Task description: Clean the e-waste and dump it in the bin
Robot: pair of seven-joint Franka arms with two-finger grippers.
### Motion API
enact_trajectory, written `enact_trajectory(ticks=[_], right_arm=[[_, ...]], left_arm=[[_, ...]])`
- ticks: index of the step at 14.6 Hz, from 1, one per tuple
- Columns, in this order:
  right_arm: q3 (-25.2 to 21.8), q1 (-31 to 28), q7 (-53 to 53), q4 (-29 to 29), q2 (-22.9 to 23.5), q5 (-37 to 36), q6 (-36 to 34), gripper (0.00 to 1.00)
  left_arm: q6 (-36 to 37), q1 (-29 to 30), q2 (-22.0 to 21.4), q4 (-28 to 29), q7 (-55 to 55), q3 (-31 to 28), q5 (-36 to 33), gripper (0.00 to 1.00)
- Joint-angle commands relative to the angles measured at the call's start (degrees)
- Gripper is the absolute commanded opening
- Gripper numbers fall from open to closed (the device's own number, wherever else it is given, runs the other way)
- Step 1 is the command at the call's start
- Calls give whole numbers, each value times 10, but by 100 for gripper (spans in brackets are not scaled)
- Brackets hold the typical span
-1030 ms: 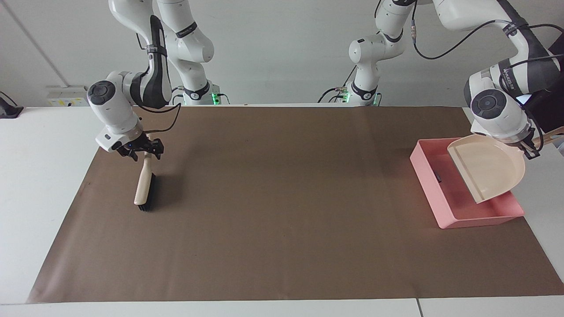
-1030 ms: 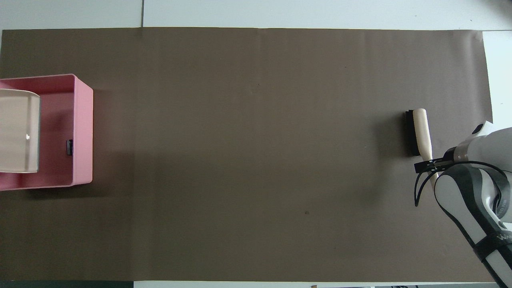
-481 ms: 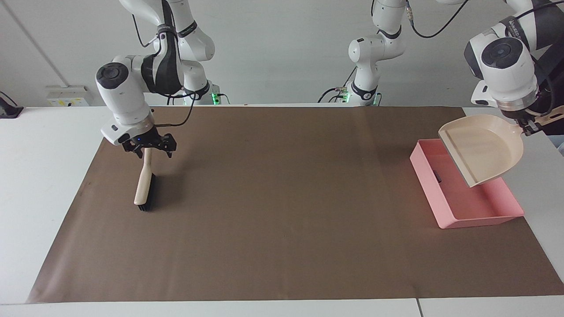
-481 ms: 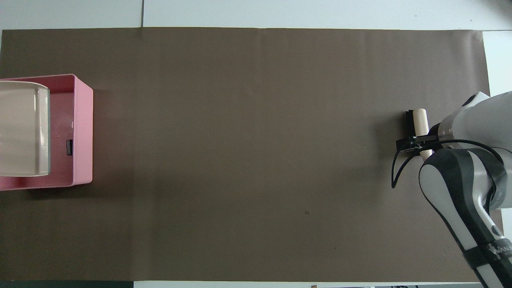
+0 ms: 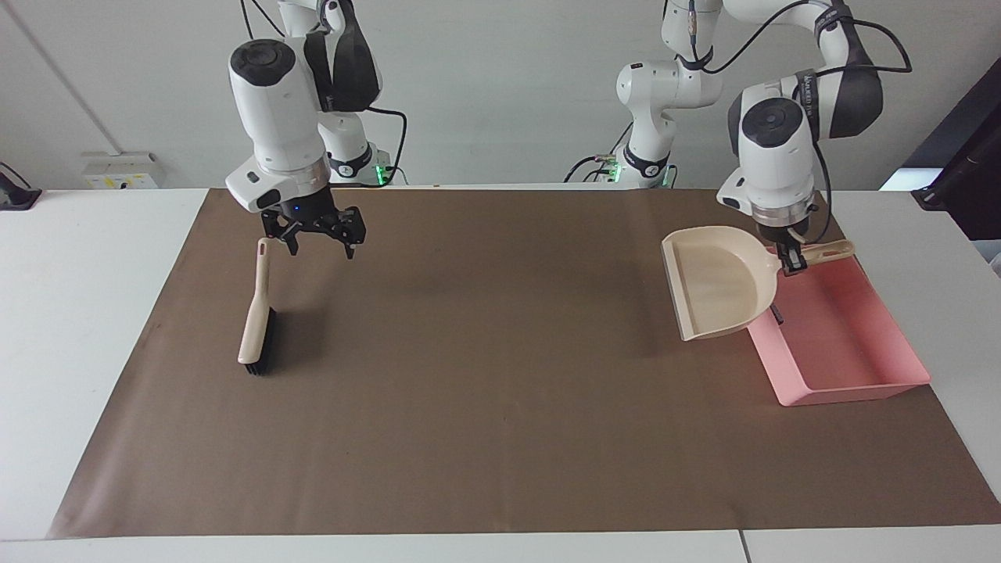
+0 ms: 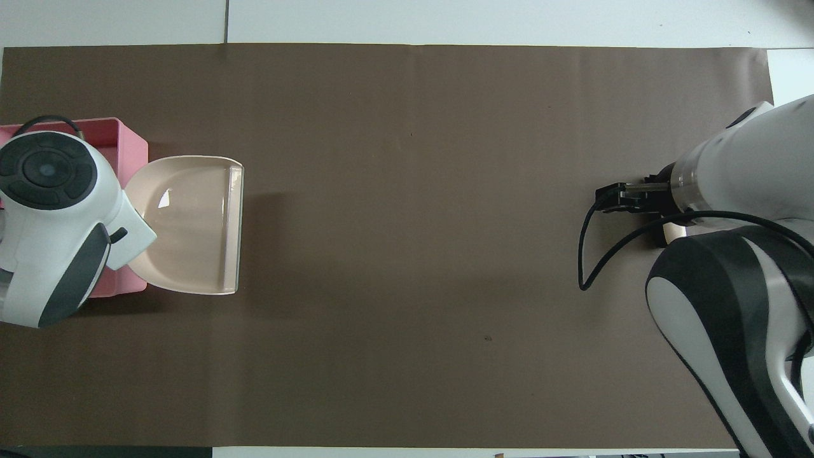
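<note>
The beige dustpan, now held in the air over the mat, will be released by my left gripper on the brown mat [image 6: 261, 240] next to the pink bin, with the dustpan's handle pointing toward the bin.
My left gripper [image 5: 787, 261] is shut on the handle of the beige dustpan [image 5: 719, 281]. It holds the pan in the air over the brown mat, beside the pink bin [image 5: 848, 344]. The pan [image 6: 191, 222] also shows in the overhead view, where the arm hides most of the bin [image 6: 130, 143]. A dark piece of e-waste [image 5: 774, 313] lies in the bin, at the pan's edge. The white piece is hidden. My right gripper [image 5: 319, 238] is open and empty, raised over the mat beside the brush's handle tip.
A beige brush with black bristles [image 5: 256, 324] lies on the brown mat [image 5: 500, 391] toward the right arm's end of the table. The right arm covers most of it in the overhead view. White table [image 5: 70, 313] borders the mat.
My left arm swung the dustpan from over the bin out over the mat beside it. My right gripper rose off the brush handle and moved toward the table's middle; the brush stayed put.
</note>
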State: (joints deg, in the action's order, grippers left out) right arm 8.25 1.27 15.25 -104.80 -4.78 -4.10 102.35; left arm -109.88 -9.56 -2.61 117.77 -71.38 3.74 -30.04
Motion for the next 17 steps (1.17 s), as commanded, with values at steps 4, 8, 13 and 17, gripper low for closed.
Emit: enact_trajectory(ticks=[4,8,13,17], right_arm=[[-21,-48,-8,145,16,9,-155,100],[-135,10,-27,145,18,36,-163,100],[-134,2,-37,128,8,44,-161,100],[-133,8,-98,125,7,38,-155,100]], left_arm=[[-96,-51,30,66,46,-9,52,0],[-129,-46,64,66,46,-9,59,0],[-147,-49,74,68,37,-9,58,0],[-163,-55,84,72,36,-10,58,0]])
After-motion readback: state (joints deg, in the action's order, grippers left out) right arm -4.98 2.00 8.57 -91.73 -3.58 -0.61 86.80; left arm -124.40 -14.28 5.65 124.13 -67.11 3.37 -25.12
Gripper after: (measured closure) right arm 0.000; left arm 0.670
